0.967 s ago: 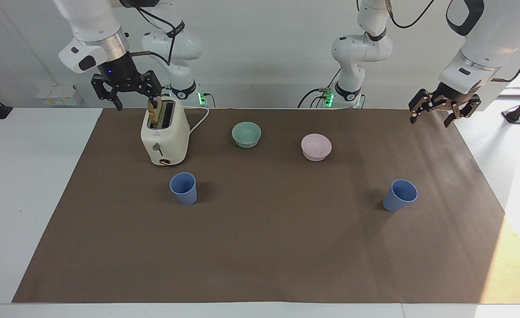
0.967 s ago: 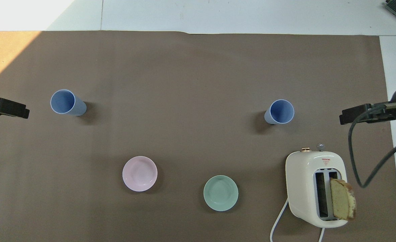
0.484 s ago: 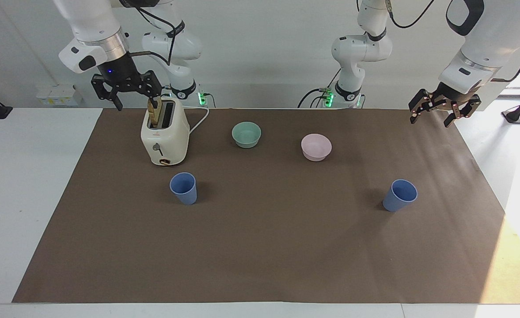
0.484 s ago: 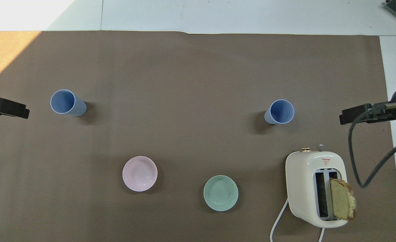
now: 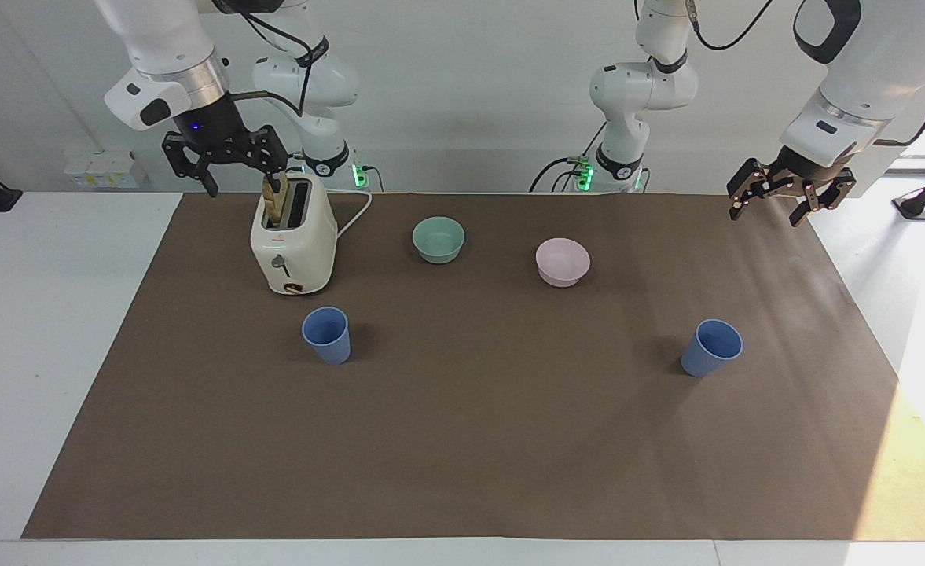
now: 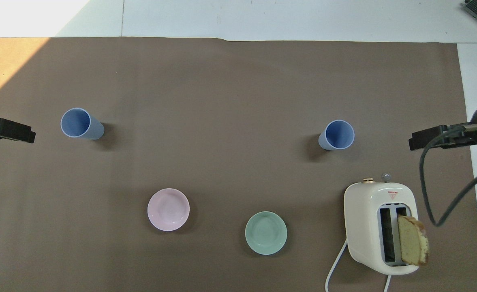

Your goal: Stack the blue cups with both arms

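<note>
I need to use my left gripper to grab the blue cup farther from the toaster by the cup's rim (image 6: 61, 120), on the side that faces away from the toaster.
Two blue cups stand upright and apart on the brown mat. One cup (image 5: 327, 336) (image 6: 336, 135) is toward the right arm's end, just farther from the robots than the toaster. The other cup (image 5: 712, 348) (image 6: 80, 124) is toward the left arm's end. My right gripper (image 5: 230, 169) (image 6: 424, 140) hangs open and empty, raised beside the toaster's top. My left gripper (image 5: 784, 206) (image 6: 15, 132) hangs open and empty above the mat's edge at its own end. Neither touches a cup.
A cream toaster (image 5: 293, 236) (image 6: 378, 227) with a bread slice (image 6: 412, 245) in one slot stands at the right arm's end. A mint-green bowl (image 5: 438, 239) (image 6: 266, 232) and a pink bowl (image 5: 562, 262) (image 6: 168, 209) sit nearer to the robots than the cups.
Neither gripper has moved. The cups, bowls and toaster have not moved.
</note>
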### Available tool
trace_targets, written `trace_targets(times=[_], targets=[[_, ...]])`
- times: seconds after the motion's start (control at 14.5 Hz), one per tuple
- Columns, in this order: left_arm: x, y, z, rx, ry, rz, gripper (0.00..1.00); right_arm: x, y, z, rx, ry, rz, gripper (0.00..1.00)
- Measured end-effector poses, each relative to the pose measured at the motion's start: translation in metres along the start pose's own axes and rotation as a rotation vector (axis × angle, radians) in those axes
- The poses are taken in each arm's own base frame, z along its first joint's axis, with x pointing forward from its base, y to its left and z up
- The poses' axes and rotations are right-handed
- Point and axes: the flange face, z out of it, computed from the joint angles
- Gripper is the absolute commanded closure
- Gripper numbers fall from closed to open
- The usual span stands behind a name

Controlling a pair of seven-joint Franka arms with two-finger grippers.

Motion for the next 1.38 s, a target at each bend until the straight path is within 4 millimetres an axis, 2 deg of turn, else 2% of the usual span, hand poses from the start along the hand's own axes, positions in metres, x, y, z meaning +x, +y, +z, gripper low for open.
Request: trace_targets(times=[0.76,0.9,1.04,1.38], targets=[[0.000,0.000,0.001,0.000,0.001,0.000,0.00,0.000,0.000,0.000,0.000,0.000,0.000,0.00],[0.003,-0.001,0.006,0.002,0.015,0.000,0.00,0.000,0.000,0.000,0.000,0.000,0.000,0.00],[0.012,-0.003,0.026,0.009,0.055,-0.003,0.00,0.000,0.000,0.000,0.000,0.000,0.000,0.00],[0.025,-0.023,0.097,-0.008,0.106,-0.027,0.00,0.000,0.000,0.000,0.000,0.000,0.000,0.00]])
